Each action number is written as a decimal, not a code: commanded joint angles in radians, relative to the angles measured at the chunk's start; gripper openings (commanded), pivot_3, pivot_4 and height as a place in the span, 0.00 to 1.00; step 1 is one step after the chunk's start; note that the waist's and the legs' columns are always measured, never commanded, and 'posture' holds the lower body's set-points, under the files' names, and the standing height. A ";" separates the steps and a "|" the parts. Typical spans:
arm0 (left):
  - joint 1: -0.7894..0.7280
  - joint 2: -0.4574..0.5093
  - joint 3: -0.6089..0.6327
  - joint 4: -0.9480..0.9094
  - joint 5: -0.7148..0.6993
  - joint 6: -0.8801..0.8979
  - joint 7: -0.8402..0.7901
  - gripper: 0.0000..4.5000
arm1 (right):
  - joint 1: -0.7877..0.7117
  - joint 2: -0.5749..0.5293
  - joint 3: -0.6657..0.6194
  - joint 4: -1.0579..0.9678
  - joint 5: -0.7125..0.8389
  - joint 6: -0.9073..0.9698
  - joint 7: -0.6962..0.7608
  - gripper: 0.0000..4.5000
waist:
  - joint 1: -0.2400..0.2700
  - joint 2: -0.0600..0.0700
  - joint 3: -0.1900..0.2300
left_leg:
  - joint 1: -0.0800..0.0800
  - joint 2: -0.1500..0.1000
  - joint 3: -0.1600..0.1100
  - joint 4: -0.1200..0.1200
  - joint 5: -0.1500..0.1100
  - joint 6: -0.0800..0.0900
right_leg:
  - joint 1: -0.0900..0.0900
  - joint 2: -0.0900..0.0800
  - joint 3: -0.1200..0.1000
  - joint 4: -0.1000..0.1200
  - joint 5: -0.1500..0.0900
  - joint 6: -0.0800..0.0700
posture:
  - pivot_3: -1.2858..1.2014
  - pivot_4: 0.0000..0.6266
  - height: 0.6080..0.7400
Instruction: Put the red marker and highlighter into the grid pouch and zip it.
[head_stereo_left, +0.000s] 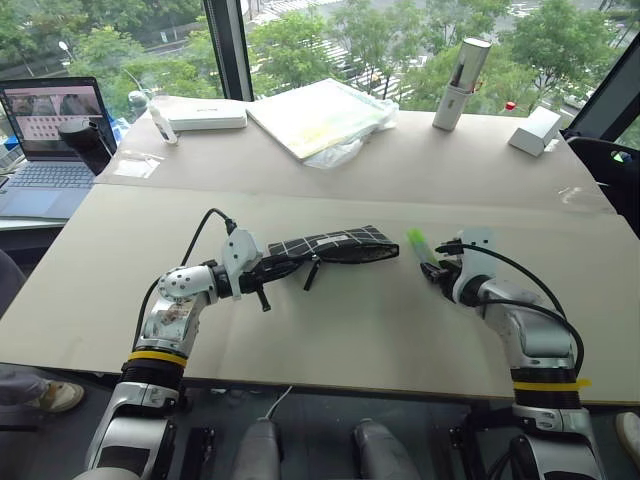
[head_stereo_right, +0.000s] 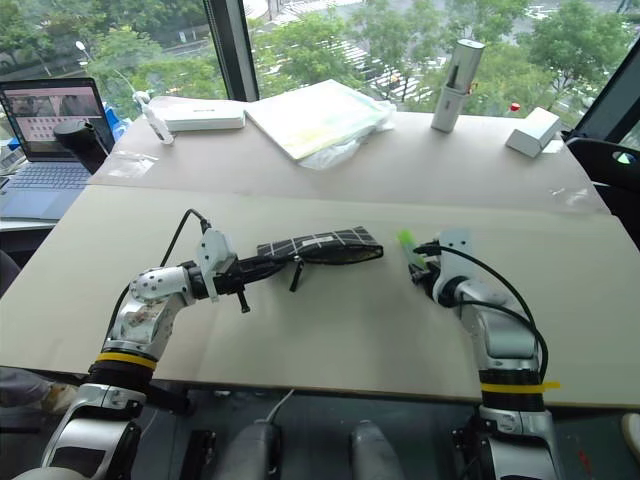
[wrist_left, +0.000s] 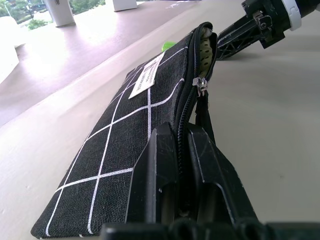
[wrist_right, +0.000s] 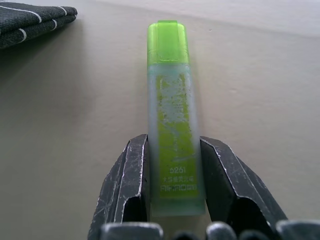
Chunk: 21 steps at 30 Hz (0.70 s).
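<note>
The highlighter, now held beside the grid pouch, will be let go by my right gripper inside the grid pouch's opening (head_stereo_left: 342, 252), close to the hanging zip pull.
The grid pouch (head_stereo_left: 335, 245), black with white lines and a small white label, is held off the table at mid-table, with my left gripper (head_stereo_left: 275, 268) shut on its left end. In the left wrist view both fingers (wrist_left: 165, 165) pinch the zipper edge; the zip stands open at the far end, where the pull (wrist_left: 201, 86) hangs. To the right of the pouch, my right gripper (wrist_right: 173, 141) is shut on the highlighter (wrist_right: 172, 125), its bright green cap pointing away from the fingers. The highlighter (head_stereo_left: 418, 243) lies low over the table beside the pouch's open end. The red marker is hidden or out of view.
An open laptop (head_stereo_left: 50, 130) stands at the far left. Along the back are a flat white box (head_stereo_left: 205, 118), a plastic-wrapped pad (head_stereo_left: 320, 115), a tall white cylinder (head_stereo_left: 460, 85) and a small white box (head_stereo_left: 535, 130). A seam (head_stereo_left: 400, 205) crosses the table behind the pouch.
</note>
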 joint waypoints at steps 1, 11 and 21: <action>-0.018 0.009 0.011 -0.021 -0.014 -0.005 -0.002 0.00 | -0.045 -0.029 -0.009 -0.058 -0.012 -0.176 0.026 0.24 | -0.001 0.000 0.000 | 0.000 0.000 0.000 0.000 0.000 0.000 | 0.000 0.000 0.000 0.000 0.000 0.000 | 0.52 0.24 0.97; -0.021 0.005 0.009 0.008 -0.011 -0.023 -0.012 0.00 | 0.059 -0.340 0.001 -0.235 0.078 -0.551 0.496 0.24 | 0.008 0.000 0.000 | 0.000 0.000 0.000 0.000 0.000 0.000 | 0.001 0.000 0.000 -0.001 0.000 0.000 | 0.52 0.24 0.97; -0.021 -0.005 0.007 0.021 -0.009 -0.035 -0.012 0.00 | 0.094 -0.414 0.119 -0.259 0.003 -0.565 0.580 0.24 | 0.004 0.000 0.000 | 0.000 0.000 -0.001 0.000 0.000 0.000 | 0.001 0.000 0.000 -0.001 0.000 0.000 | 0.52 0.24 0.97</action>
